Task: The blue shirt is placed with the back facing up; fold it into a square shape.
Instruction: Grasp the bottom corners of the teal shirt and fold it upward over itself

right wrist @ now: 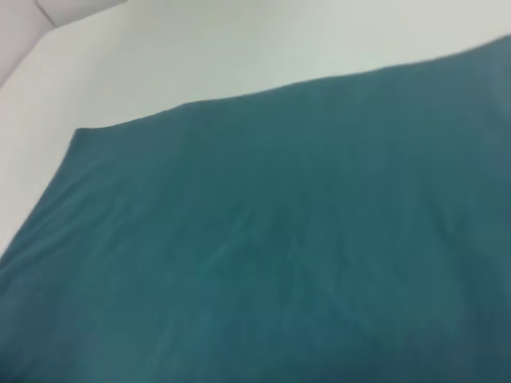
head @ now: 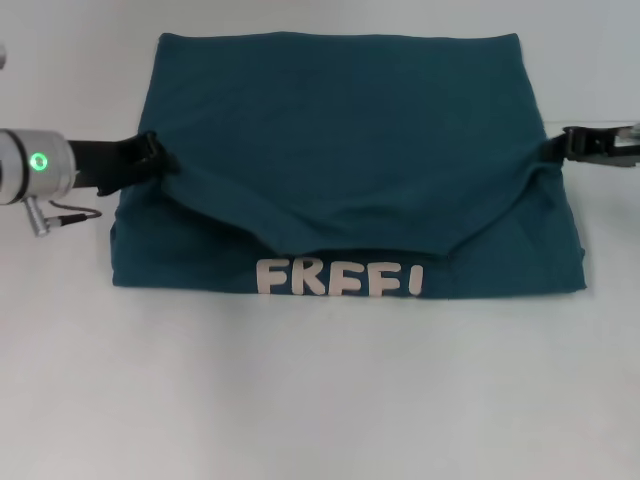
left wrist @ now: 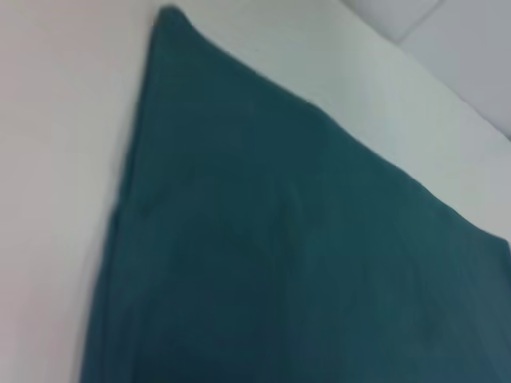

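My left gripper is to put the held edge of the upper layer down on the blue shirt's far half (head: 209, 125) (left wrist: 210, 187), close to its side.
The blue shirt (head: 340, 130) lies across the white table in the head view, with one layer folded over the other. My left gripper (head: 153, 160) is shut on that upper layer's left edge and my right gripper (head: 560, 147) on its right edge. Between the two grippers the held edge sags in a curve. Below it, the lower layer shows pale letters (head: 340, 279) near its front hem. The left wrist view shows only the shirt (left wrist: 279, 239) and its corner against the table. In the right wrist view the shirt (right wrist: 279, 239) fills most of the picture.
White table (head: 320, 400) runs in front of the shirt and along both sides. The left arm's silver wrist with a green light (head: 38, 162) reaches in from the left edge. A pale wall seam (right wrist: 40, 16) shows beyond the table.
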